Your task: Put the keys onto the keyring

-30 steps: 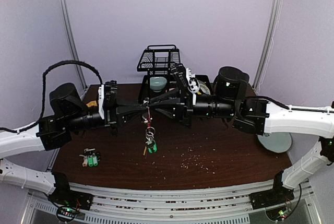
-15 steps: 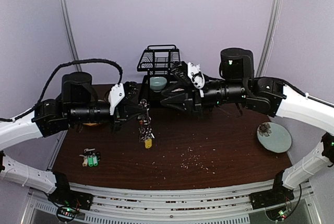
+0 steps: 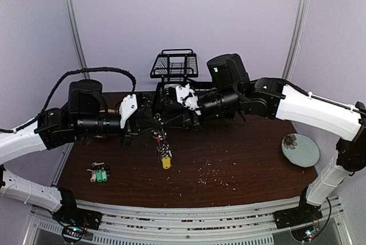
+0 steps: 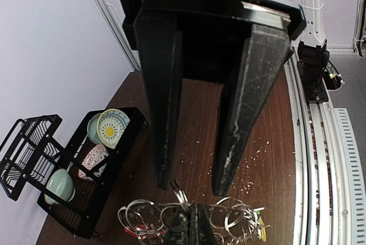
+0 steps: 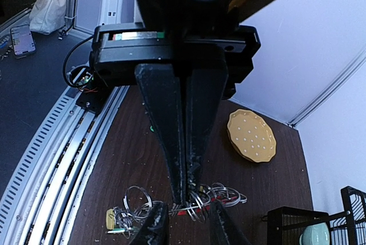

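Note:
The keyring is pinched by my left gripper among its bunched split rings, so my right gripper will take the upright ends [image 4: 179, 192] before my left gripper opens to regrip.
My left gripper [image 3: 152, 123] is shut on the keyring [image 3: 162, 136], which it holds above the table. Silver keys [image 3: 164, 152] and a yellow tag [image 3: 166, 163] hang from the ring. My right gripper [image 3: 166, 112] meets it head-on, open. In the right wrist view my own fingers [image 5: 159, 222] straddle the left gripper's shut tips [image 5: 186, 195] and the keyring's wire and red arc [image 5: 226, 197]. In the left wrist view my shut left gripper [image 4: 191, 215] pinches the ring among its split rings [image 4: 143, 219], with the right gripper [image 4: 193, 188] spread above. Loose keys with green tags [image 3: 100, 174] lie front left.
A black dish rack [image 3: 174, 65] with a teal bowl stands at the back, just behind both grippers. A pale plate [image 3: 301, 149] lies at the right edge and a yellow dotted plate [image 5: 251, 136] at the back left. Crumbs [image 3: 213, 172] dot the brown table.
The right arm has swung left and brought its gripper up to the left gripper's tips, jaws a little wider. The left arm has risen and then held, and the key bundle now hangs lower.

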Action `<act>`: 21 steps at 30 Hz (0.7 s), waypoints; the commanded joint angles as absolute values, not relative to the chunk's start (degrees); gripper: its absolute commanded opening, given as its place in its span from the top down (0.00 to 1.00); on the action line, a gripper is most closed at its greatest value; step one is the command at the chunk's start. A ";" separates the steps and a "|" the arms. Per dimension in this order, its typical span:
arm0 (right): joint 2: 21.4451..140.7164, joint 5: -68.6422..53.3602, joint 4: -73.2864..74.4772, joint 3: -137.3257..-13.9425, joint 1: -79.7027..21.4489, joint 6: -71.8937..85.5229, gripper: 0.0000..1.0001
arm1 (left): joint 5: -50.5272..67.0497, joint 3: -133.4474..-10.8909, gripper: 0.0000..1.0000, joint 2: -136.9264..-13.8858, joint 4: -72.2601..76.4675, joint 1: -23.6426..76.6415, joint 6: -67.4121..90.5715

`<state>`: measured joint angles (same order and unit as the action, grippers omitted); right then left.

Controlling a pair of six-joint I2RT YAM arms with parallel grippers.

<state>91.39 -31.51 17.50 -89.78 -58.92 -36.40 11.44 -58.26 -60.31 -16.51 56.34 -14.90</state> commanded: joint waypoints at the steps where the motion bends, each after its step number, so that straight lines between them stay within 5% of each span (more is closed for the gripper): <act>1: 92.11 -31.13 19.31 -92.48 -59.97 -38.67 0.77 | 12.84 -59.70 1.00 -59.69 -12.63 56.22 -15.29; 8: 93.51 -28.97 21.71 -93.93 -60.81 -39.97 0.81 | 12.90 -59.34 1.00 -59.43 -12.61 56.26 -15.81; 12: 95.11 -27.73 25.26 -96.73 -61.10 -41.03 0.99 | 13.25 -59.33 1.00 -59.50 -12.57 56.22 -15.97; 21: 93.99 -24.86 23.75 -96.53 -61.09 -36.60 1.00 | 14.47 -56.50 1.00 -57.97 -9.79 56.16 -15.09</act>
<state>94.52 -26.61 24.47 -95.88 -60.84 -40.25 12.84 -57.36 -59.75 -16.75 56.03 -15.33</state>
